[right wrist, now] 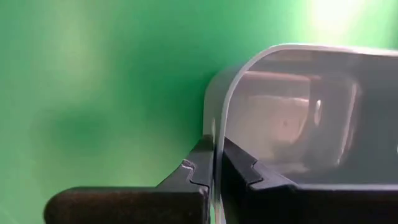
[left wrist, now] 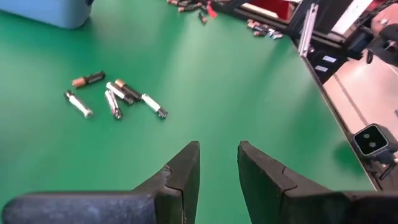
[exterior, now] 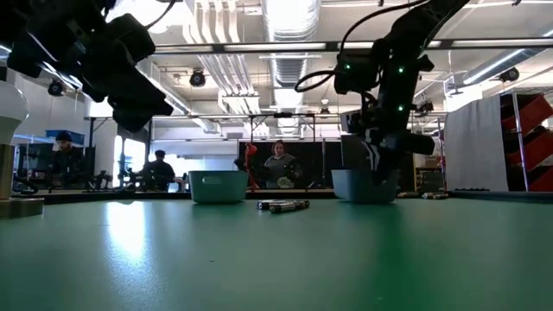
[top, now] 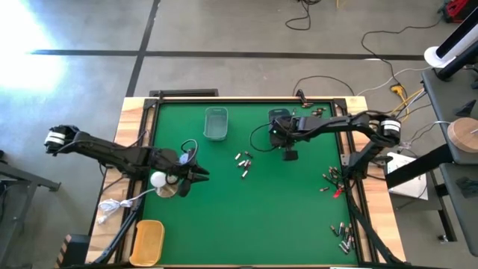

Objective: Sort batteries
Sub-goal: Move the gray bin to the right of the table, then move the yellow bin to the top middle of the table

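Observation:
Next, my left gripper moves next to the rim of the yellow tray (top: 153,262) at the near corner of the table, and then closes there.
Several small batteries (top: 243,161) lie loose at the middle of the green table; they also show in the left wrist view (left wrist: 112,96) and the low view (exterior: 283,206). My left gripper (top: 196,173) is open and empty (left wrist: 219,168), above the mat left of them, beside a white ball on a round base (top: 158,179). My right gripper (top: 284,134) is shut on the wall of a greyish translucent tray (right wrist: 298,118) at the far middle right, which also shows in the low view (exterior: 363,184). A clear tray (top: 216,123) stands on the mat at the far middle. My right gripper holds the greyish tray by its rim near a rounded corner (right wrist: 214,155), pinched with one finger inside the tray and one outside. The fingers come from above, pointing down. Whether the tray's bottom rests on the mat I cannot tell.
More batteries lie along the table's right edge (top: 332,179), at the near right corner (top: 343,237) and at the far right (top: 317,112). A yellow tray (top: 147,240) sits at the near left corner. Cables lie by the left edge (top: 112,205). People stand beyond the table (exterior: 278,164).

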{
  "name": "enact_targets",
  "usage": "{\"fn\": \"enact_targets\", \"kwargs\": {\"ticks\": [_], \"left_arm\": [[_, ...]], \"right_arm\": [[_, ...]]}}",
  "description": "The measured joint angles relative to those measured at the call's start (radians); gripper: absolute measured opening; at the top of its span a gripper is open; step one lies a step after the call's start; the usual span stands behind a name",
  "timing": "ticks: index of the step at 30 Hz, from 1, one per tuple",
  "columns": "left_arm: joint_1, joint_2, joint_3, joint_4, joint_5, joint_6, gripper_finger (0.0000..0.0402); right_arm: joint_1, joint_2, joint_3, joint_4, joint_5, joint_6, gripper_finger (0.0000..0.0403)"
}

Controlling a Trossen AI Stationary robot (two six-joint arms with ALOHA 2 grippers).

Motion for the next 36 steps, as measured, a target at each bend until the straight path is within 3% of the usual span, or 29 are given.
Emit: {"fn": "enact_targets", "kwargs": {"ticks": [11,26,32,36], "left_arm": [[0.0,0.094,0.001,0.067,-0.038,-0.006,0.0089],[0.0,0.094,0.002,0.089,-0.035,-0.038,0.0089],[-0.028,0.046,0.005,0.142,0.159,-0.078,0.0089],[-0.135,0.032,0.072,0.175,0.181,-0.014,0.0088]], "right_arm": [[-0.003,0.006,0.022,0.002,0.05,0.008,0.0054],[-0.001,0.006,0.074,0.014,0.047,0.134,0.01],[0.05,-0.016,0.182,-0.026,0.047,0.296,0.0107],[0.134,-0.024,0.242,0.015,0.046,0.316,0.0101]]}}
